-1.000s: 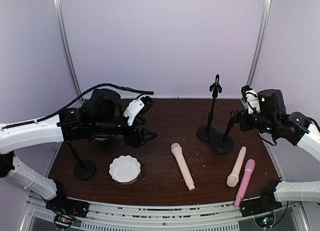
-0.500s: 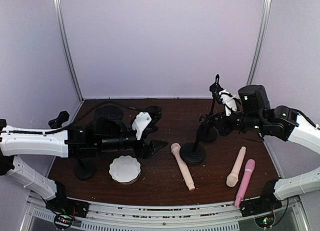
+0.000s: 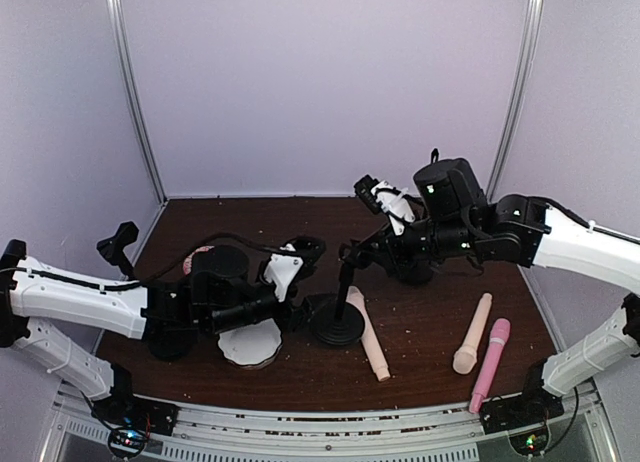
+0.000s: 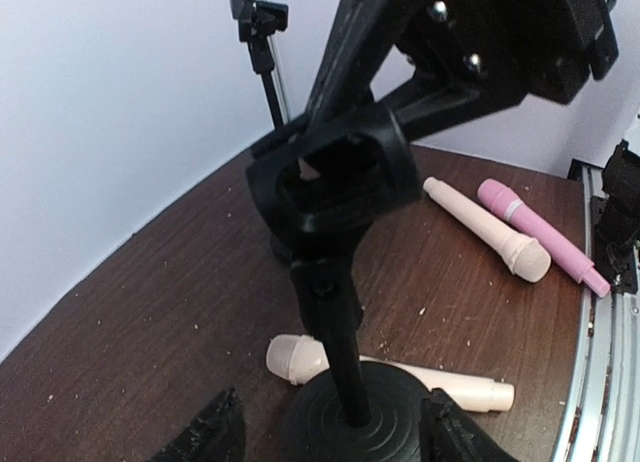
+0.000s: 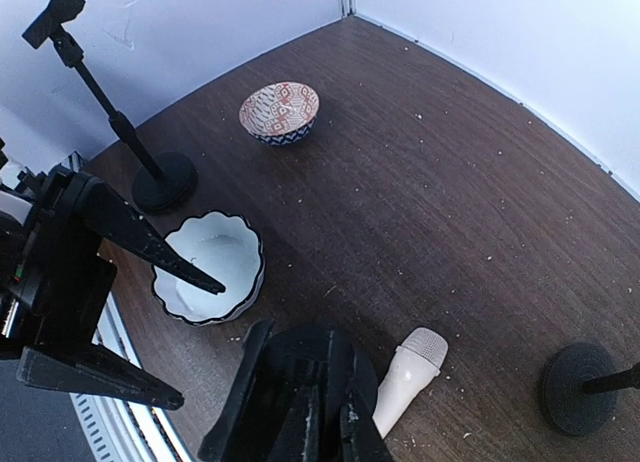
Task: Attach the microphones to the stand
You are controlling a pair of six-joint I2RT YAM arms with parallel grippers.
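Note:
My right gripper needs to put the black stand down on the table (image 3: 327, 361) (image 5: 282, 392) between the white scalloped bowl and the nearest cream microphone. The stand is now held upright at table centre.
My right gripper (image 3: 352, 254) is shut on the clip at the top of a black microphone stand (image 3: 338, 324) and holds it upright at table centre; its fingers (image 5: 345, 427) show in the right wrist view. My left gripper (image 3: 310, 317) is open, with its fingers (image 4: 205, 440) pointing toward the stand's round base (image 4: 360, 427). A cream microphone (image 3: 366, 334) lies just behind the base and shows in the left wrist view (image 4: 300, 360) and the right wrist view (image 5: 408, 370). A second cream microphone (image 3: 473, 333) and the pink microphone (image 3: 490, 363) lie at front right.
A second stand (image 3: 430, 177) is at the back, behind my right arm. A third stand (image 5: 110, 122) is at front left. A white scalloped bowl (image 3: 250, 344) sits under my left arm. A patterned bowl (image 5: 280, 112) sits further back on the left.
My right gripper has carried the stand from the back right to the table centre. My left gripper has moved right and down, and its partly open fingers are now beside the stand, well above the table.

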